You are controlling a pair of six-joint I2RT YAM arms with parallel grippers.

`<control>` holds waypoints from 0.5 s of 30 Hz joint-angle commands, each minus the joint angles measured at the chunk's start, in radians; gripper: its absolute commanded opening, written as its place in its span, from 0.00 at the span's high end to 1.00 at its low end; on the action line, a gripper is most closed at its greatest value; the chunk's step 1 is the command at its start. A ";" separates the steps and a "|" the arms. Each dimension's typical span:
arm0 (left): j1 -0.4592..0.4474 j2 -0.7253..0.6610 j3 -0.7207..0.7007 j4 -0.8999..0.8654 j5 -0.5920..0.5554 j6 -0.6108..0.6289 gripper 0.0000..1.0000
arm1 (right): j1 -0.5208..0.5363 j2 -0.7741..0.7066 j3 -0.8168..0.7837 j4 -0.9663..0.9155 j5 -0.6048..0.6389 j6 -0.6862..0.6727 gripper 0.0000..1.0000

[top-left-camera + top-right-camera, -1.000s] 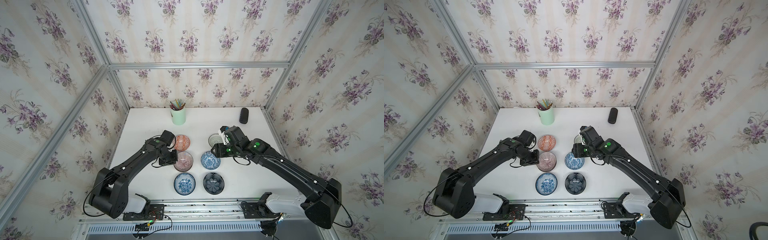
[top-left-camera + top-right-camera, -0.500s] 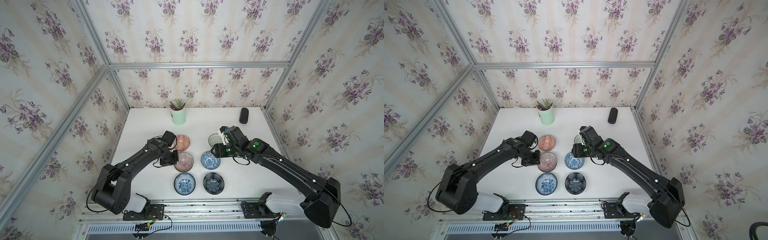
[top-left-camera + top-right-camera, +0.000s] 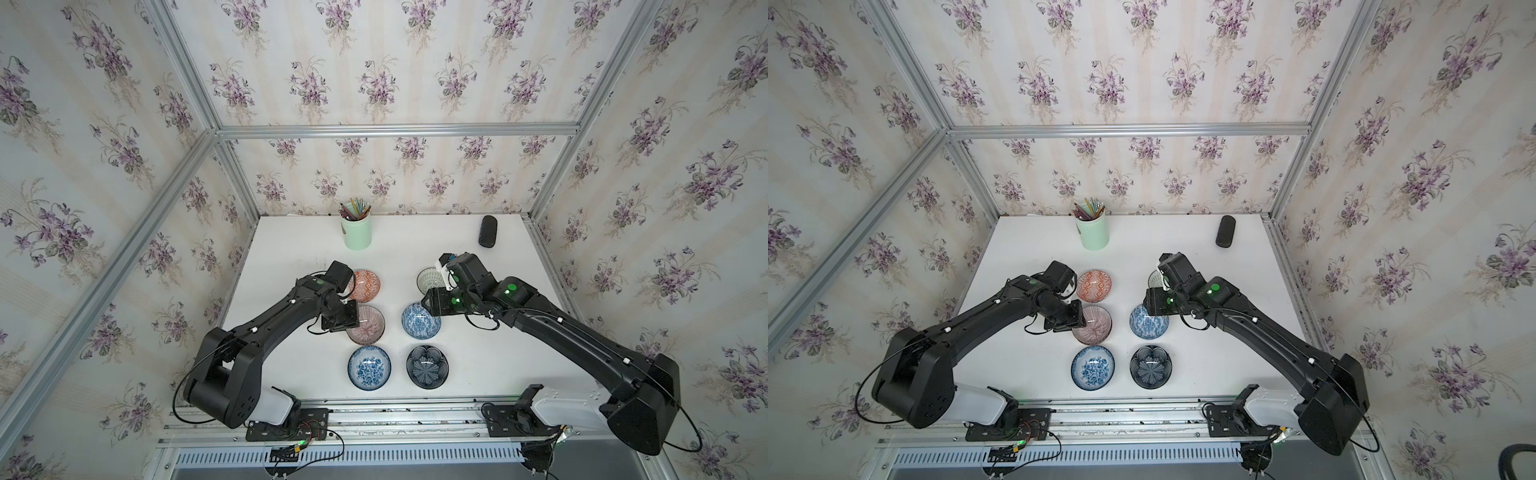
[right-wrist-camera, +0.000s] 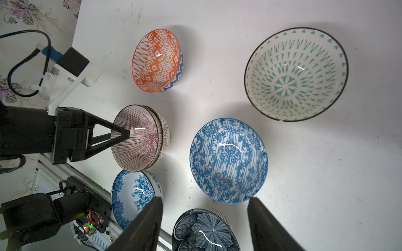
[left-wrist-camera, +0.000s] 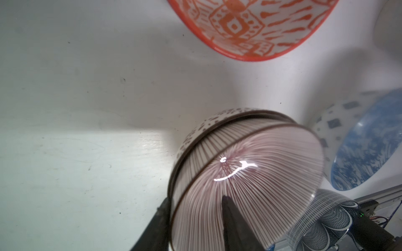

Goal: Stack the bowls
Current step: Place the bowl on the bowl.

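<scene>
My left gripper should pinch the pink-lined bowl's rim (image 5: 178, 209) and level that bowl before backing away, because it sits at a slant inside the dark-lattice white bowl.
The pink-lined bowl (image 5: 250, 173) sits nested in the dark-lattice white bowl (image 5: 195, 130). My left gripper (image 5: 195, 197) is open astride their rim, one finger inside and one outside. Round them on the table stand the orange bowl (image 3: 365, 286), the green-lattice bowl (image 3: 430, 280), a blue-white bowl (image 3: 420, 320), a second blue-white bowl (image 3: 369, 368) and the dark navy bowl (image 3: 427, 367). My right gripper (image 4: 206, 198) hangs open and empty above the gap between the blue-white bowl (image 4: 228, 160) and the navy one (image 4: 206, 230).
A mint-green pencil cup (image 3: 356, 232) stands at the back of the white table (image 3: 291, 257). A black case (image 3: 487, 231) lies at the back right. Metal frame posts and papered walls close in three sides.
My left gripper's jaws have parted and let go of the pink-lined bowl's rim. The right arm has not moved.
</scene>
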 commanded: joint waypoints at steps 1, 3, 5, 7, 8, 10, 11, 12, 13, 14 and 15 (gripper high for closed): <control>0.001 -0.018 0.016 -0.035 -0.020 0.010 0.46 | 0.001 -0.001 -0.004 0.011 -0.003 -0.008 0.33; 0.002 -0.019 0.028 -0.053 -0.025 0.016 0.46 | 0.001 -0.003 -0.003 0.011 -0.004 -0.007 0.33; 0.001 -0.019 0.037 -0.066 -0.033 0.020 0.46 | 0.001 -0.006 -0.006 0.011 -0.005 -0.008 0.33; 0.002 -0.019 0.037 -0.069 -0.035 0.022 0.46 | 0.001 -0.008 -0.009 0.011 -0.005 -0.006 0.33; 0.002 -0.019 0.036 -0.072 -0.037 0.023 0.49 | 0.001 -0.010 -0.011 0.011 -0.006 -0.006 0.33; 0.001 -0.019 0.030 -0.073 -0.040 0.023 0.60 | 0.001 -0.013 -0.016 0.012 -0.006 -0.005 0.33; 0.003 -0.019 0.027 -0.074 -0.043 0.023 0.65 | 0.001 -0.014 -0.019 0.011 -0.005 -0.005 0.33; 0.002 -0.018 0.022 -0.072 -0.044 0.023 0.69 | 0.001 -0.015 -0.021 0.011 -0.006 -0.005 0.33; 0.002 -0.019 0.020 -0.069 -0.044 0.022 0.72 | 0.001 -0.016 -0.024 0.010 -0.006 -0.005 0.33; 0.002 -0.018 0.018 -0.066 -0.042 0.021 0.75 | 0.001 -0.017 -0.026 0.011 -0.006 -0.006 0.33; 0.002 -0.019 0.018 -0.066 -0.041 0.021 0.76 | 0.001 -0.018 -0.027 0.010 -0.006 -0.005 0.33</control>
